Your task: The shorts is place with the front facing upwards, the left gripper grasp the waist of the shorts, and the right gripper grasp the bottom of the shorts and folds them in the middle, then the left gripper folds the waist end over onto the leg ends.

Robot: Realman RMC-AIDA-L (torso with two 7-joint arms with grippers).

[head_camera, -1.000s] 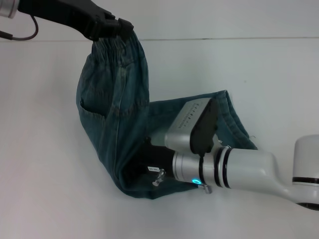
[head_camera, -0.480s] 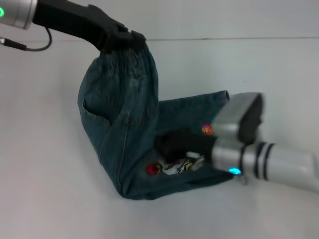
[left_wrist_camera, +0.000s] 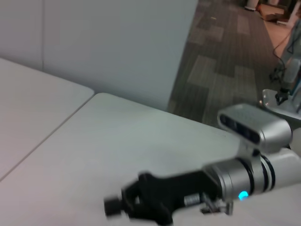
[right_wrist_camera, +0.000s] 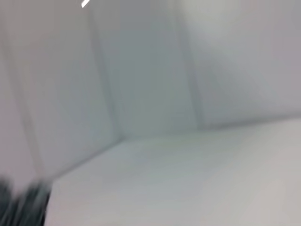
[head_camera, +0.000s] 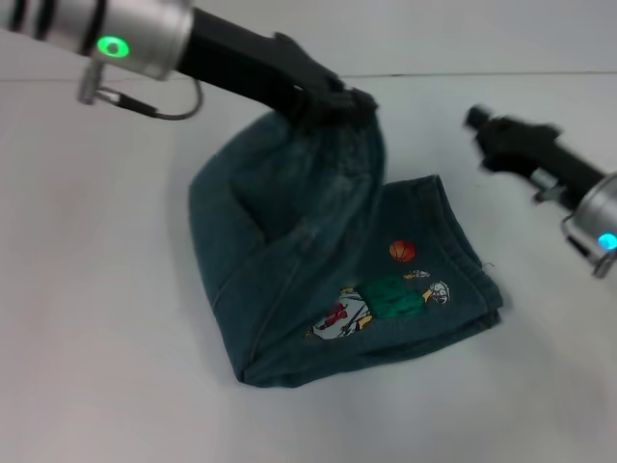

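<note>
My left gripper will release the waist of the shorts on the hem of the leg ends (head_camera: 465,245), just past the orange ball print. The waist is still lifted above the table.
The blue denim shorts (head_camera: 289,280) lie on the white table (head_camera: 87,367), folded in half lengthwise, with a cartoon print (head_camera: 381,299) and a small orange ball print facing up. The leg ends (head_camera: 463,265) lie flat at the right. My left gripper (head_camera: 347,101) is shut on the bunched waist (head_camera: 333,135), which it holds lifted above the table and over the middle of the shorts. Off to the right, my right gripper (head_camera: 479,121) hangs above the table, clear of the cloth. The left wrist view shows that right gripper (left_wrist_camera: 115,205) farther off.
The table's far edge (head_camera: 501,73) runs along the back, against another white table. Bare tabletop surrounds the shorts. In the left wrist view, grey carpet floor (left_wrist_camera: 225,52) lies beyond the table edge. The right wrist view holds wall, table and a bit of the gathered denim.
My left gripper has carried the waist to the right, toward the leg ends. My right gripper has let go of the shorts and pulled away to the right, uncovering the print.
</note>
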